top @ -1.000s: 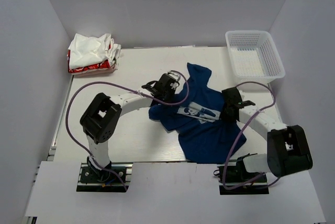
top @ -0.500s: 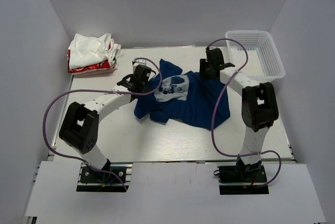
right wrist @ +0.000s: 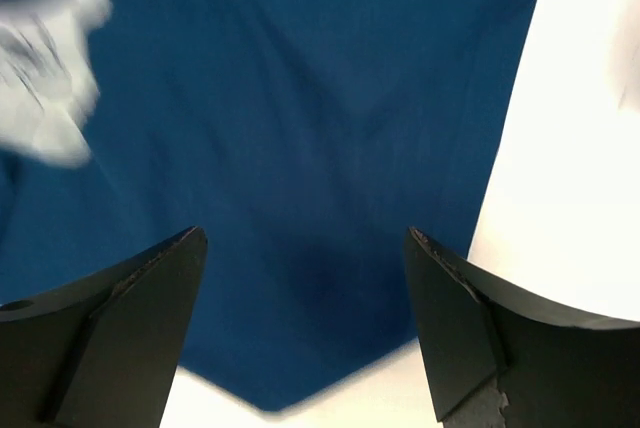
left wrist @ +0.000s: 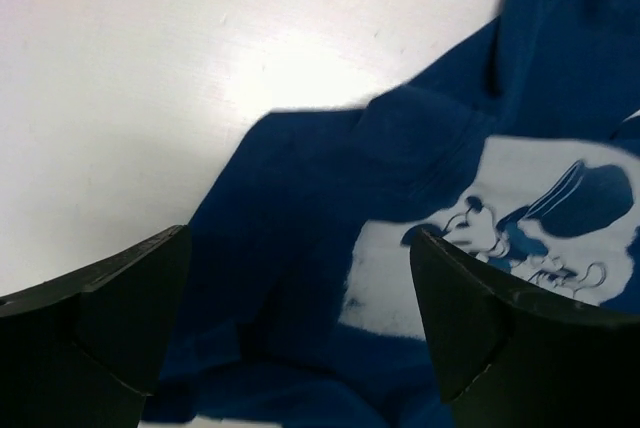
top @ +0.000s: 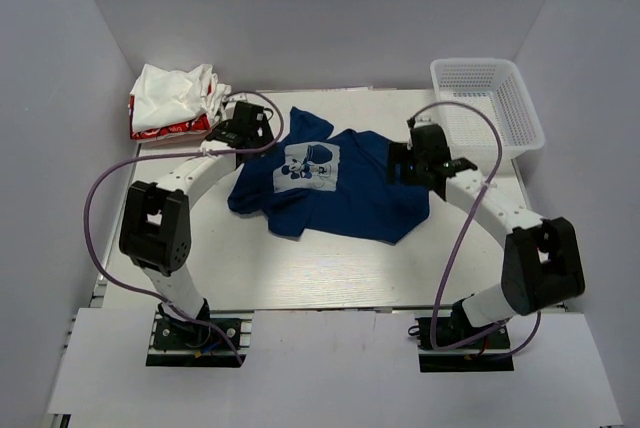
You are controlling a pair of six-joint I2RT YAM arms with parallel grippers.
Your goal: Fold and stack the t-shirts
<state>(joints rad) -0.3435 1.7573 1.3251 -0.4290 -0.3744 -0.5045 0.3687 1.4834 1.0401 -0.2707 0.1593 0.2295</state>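
Next, I close my left gripper on the bunched near corner (top: 246, 207) (left wrist: 178, 404) of the navy blue t-shirt, at the end closer to the piled t-shirts.
The navy blue t-shirt (top: 340, 193) lies spread on the white table with its pale grey print (top: 308, 163) facing up; its left side is still bunched. My left gripper (top: 250, 130) hovers at the shirt's back left edge. In the left wrist view it (left wrist: 300, 293) is open over dark cloth (left wrist: 300, 208) beside the print (left wrist: 520, 218), holding nothing. My right gripper (top: 408, 163) stands over the shirt's right edge. In the right wrist view it (right wrist: 305, 283) is open above smooth navy cloth (right wrist: 300, 128). White and red t-shirts (top: 175, 103) sit piled at the back left.
A white plastic mesh basket (top: 510, 108) stands at the back right corner. Purple cables loop from both arms over the table. The grey walls close in on both sides. Bare tabletop (top: 300, 273) lies in front of the shirt.
Both grippers have opened and let go of the navy shirt, which now lies flatter and further left. The left gripper moved back-left; the right gripper moved back and slightly left.
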